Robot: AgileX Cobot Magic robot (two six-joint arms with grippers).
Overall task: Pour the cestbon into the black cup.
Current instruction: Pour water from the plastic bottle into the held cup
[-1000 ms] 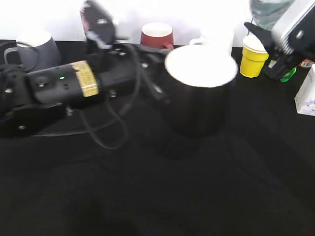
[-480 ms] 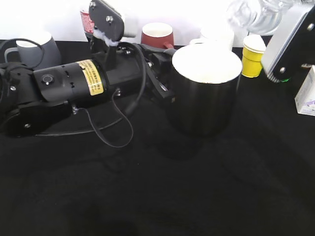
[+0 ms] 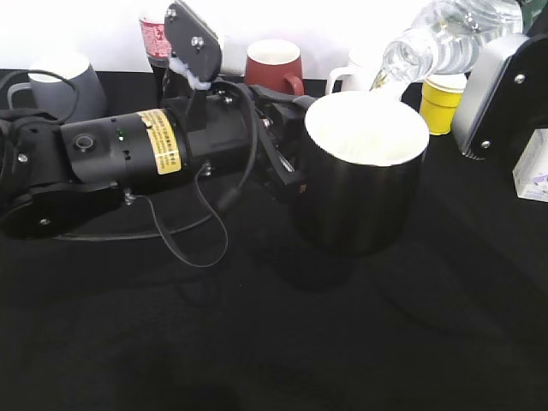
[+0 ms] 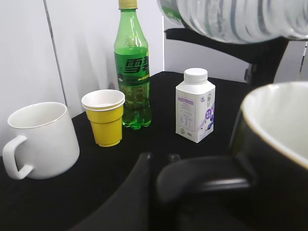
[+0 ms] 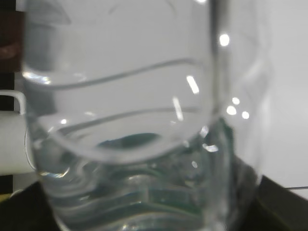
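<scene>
The robot's left gripper should put the black cup down on the table (image 3: 185,171) just in front of the red-labelled bottle.
The black cup (image 3: 364,193), white inside, is held up above the table. My left gripper (image 3: 287,167) is shut on its side handle (image 4: 207,177), with one finger (image 4: 137,192) showing beside it. The cup's rim also shows in the left wrist view (image 4: 276,120). My right gripper (image 3: 484,47) is shut on the cestbon (image 3: 449,34), a clear bottle tipped left and down, with its mouth just over the cup's far rim. The bottle crosses the top of the left wrist view (image 4: 240,19) and fills the right wrist view (image 5: 125,125), with the fingers showing on both sides at the bottom.
Behind the cup stand a grey mug (image 3: 60,81), a red-labelled bottle (image 3: 152,38), a dark red mug (image 3: 274,62), a white mug (image 4: 41,139), a yellow paper cup (image 4: 103,118), a green soda bottle (image 4: 131,72) and a small white bottle (image 4: 195,113).
The right gripper has swung the bottle left and tipped it down until its mouth is over the cup. The left arm has shifted the cup slightly right.
</scene>
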